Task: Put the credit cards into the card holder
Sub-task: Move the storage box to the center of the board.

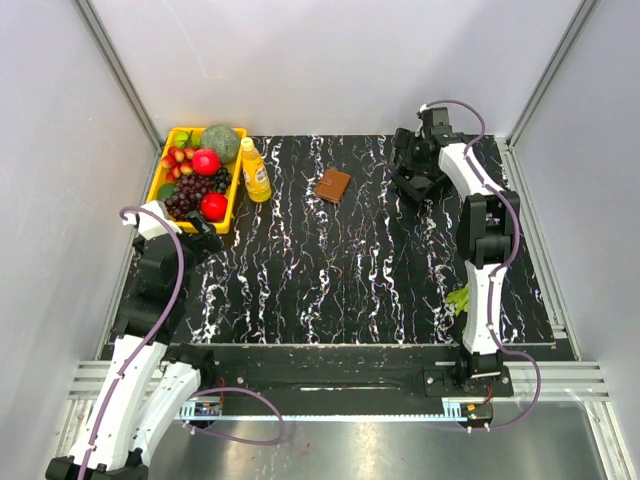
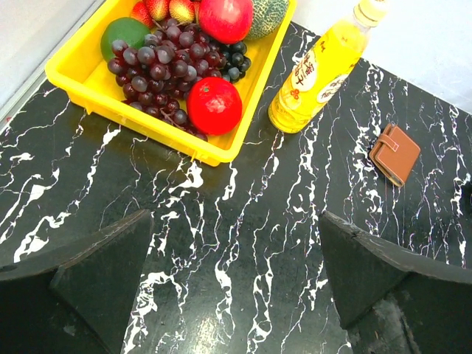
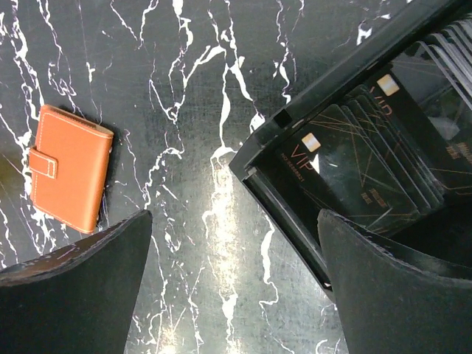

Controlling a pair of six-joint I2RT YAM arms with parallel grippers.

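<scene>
My right gripper is going to close on the card holder's folded edge [image 1: 343, 193] [image 3: 98, 198], opposite its strap and facing the black box.
The card holder [image 1: 333, 185] is a small brown leather wallet, snapped shut, lying flat on the black marble table at the back middle. It also shows as the card holder [image 2: 394, 153] and the card holder [image 3: 70, 167]. The credit cards [image 3: 369, 162] are black VIP cards fanned inside a black plastic box [image 3: 287, 199]. My right gripper [image 3: 236, 284] hangs open above the table between the wallet and the box's near corner, holding nothing; from above the right gripper [image 1: 418, 172] sits at the back right. My left gripper [image 2: 236, 276] stands open and empty over bare table, seen from above as the left gripper [image 1: 200, 233].
A yellow tray [image 1: 158, 175] of fruit stands at the back left, with its rim [image 2: 133, 122] close ahead of the left gripper. A yellow bottle [image 1: 255, 170] stands beside it, also seen as the bottle [image 2: 318, 70]. A small green object [image 1: 458, 297] lies by the right arm.
</scene>
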